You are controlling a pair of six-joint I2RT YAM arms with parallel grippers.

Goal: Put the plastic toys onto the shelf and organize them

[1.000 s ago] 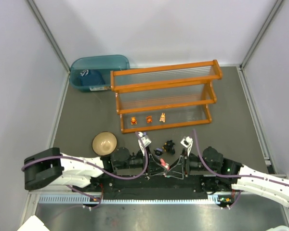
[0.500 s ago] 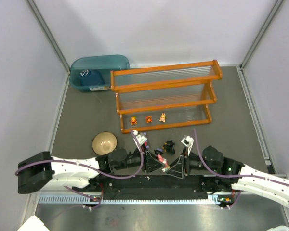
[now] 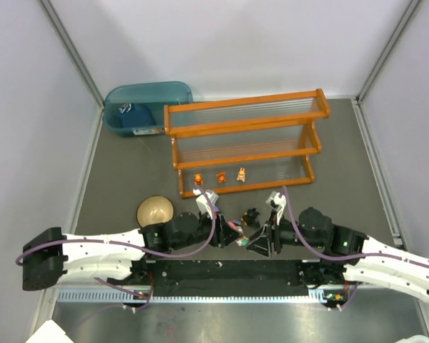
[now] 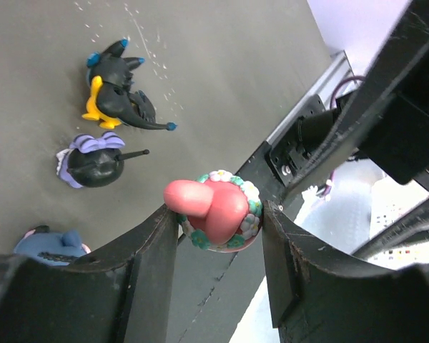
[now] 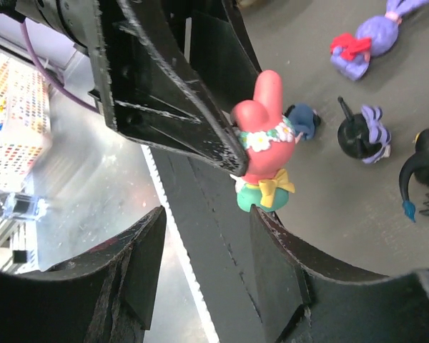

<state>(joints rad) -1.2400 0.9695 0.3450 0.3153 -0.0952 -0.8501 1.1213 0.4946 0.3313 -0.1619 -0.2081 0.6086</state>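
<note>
The robot's left fingers hold the pink-red toy around its flower wreath, so next the right gripper grabs its teal base (image 5: 260,197) before the left gripper grabs its long top.
My left gripper (image 4: 218,214) is shut on the pink-red toy (image 4: 216,211), which wears a flower wreath, and holds it low over the table's near edge. In the right wrist view the same pink-red toy (image 5: 263,146) hangs from the left fingers, its teal base at the tip of one finger of my open right gripper (image 5: 209,214). On the mat lie a black toy (image 4: 118,100), a round black one with a purple bow (image 4: 93,164), a dark-blue one (image 5: 304,120) and the purple bunny (image 5: 365,46). Three orange toys (image 3: 220,176) stand on the shelf's (image 3: 243,127) lower tier.
A tan bowl (image 3: 155,211) sits behind the left arm. A teal bin (image 3: 139,107) stands behind the shelf's left end. Both wrists crowd together near the black base rail (image 3: 229,270). Grey walls close in the table on three sides.
Both arms have shifted slightly forward, toward the shelf, the left one also a little to the left. The right gripper has swung in against the pink-red toy, which stays in the left gripper.
</note>
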